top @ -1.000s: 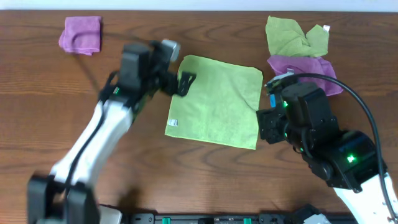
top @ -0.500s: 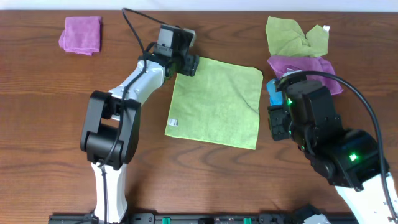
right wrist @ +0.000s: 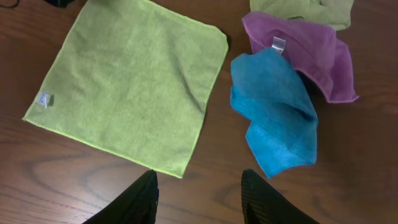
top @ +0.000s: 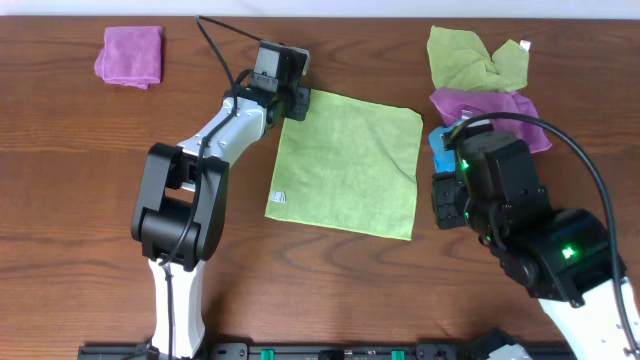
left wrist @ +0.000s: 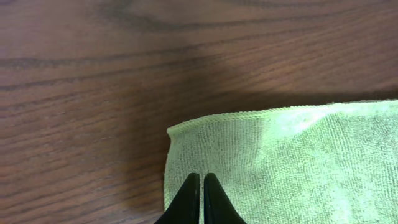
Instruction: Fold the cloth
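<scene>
I should slide the lime-green cloth's far corner with my shut left gripper over the bare wood [top: 237,86] toward the folded purple cloth.
The lime-green cloth [top: 350,160] lies flat and spread out at the table's middle, with its white tag [top: 281,197] at the near left corner. My left gripper [top: 297,100] sits on the cloth's far left corner. In the left wrist view its black fingertips [left wrist: 193,186] are pressed together on the cloth [left wrist: 298,162] just inside that corner, so my left gripper [left wrist: 202,180] is shut on it. My right gripper [right wrist: 199,190] is open and empty above bare wood, just off the near right corner of the cloth [right wrist: 130,81]; overhead it [top: 442,200] is right of the cloth's right edge.
A crumpled blue cloth [right wrist: 273,112] lies just right of the green one, under my right arm. A purple cloth [top: 490,108] and an olive-green cloth [top: 470,55] lie behind it at the back right. A folded purple cloth [top: 130,55] sits at the back left.
My left arm has swung to the cloth's far left corner and its jaws have gone from open to shut there. My right gripper's jaws have narrowed a little.
</scene>
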`<state>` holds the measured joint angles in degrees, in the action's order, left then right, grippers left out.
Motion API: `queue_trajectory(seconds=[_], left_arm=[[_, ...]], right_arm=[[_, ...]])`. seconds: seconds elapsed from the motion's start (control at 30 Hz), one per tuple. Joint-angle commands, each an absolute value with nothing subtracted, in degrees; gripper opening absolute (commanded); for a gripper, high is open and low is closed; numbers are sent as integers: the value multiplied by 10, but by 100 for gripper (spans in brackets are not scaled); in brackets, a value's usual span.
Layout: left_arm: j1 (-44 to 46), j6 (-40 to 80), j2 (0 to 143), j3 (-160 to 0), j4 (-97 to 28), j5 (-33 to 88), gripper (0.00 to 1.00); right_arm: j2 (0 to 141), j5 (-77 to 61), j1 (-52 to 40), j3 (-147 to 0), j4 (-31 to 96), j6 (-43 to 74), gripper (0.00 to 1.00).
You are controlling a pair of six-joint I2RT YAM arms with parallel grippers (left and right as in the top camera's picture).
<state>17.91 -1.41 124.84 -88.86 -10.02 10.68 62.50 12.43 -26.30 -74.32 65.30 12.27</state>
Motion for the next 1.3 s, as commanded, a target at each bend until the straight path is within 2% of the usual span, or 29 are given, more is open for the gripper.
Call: queue_trajectory(seconds=[0.0, 0.6, 0.7, 0.97, 1.27], left_arm=[[180, -27, 1255, -901, -94, 93, 6], [180, -28, 1304, -901, -86, 116, 6], [180, -28, 1312, -901, -81, 111, 5], [175, -29, 1320, -901, -119, -64, 6], [117, -43, 1320, -901, -187, -77, 6]], right_arm=[[623, 124, -258, -749, 653, 138, 44], [644, 124, -258, -749, 654, 138, 44], [651, 120, -259, -749, 654, 139, 41], [653, 120, -259, -749, 653, 139, 43], [658, 120, -259, -749, 647, 139, 45]])
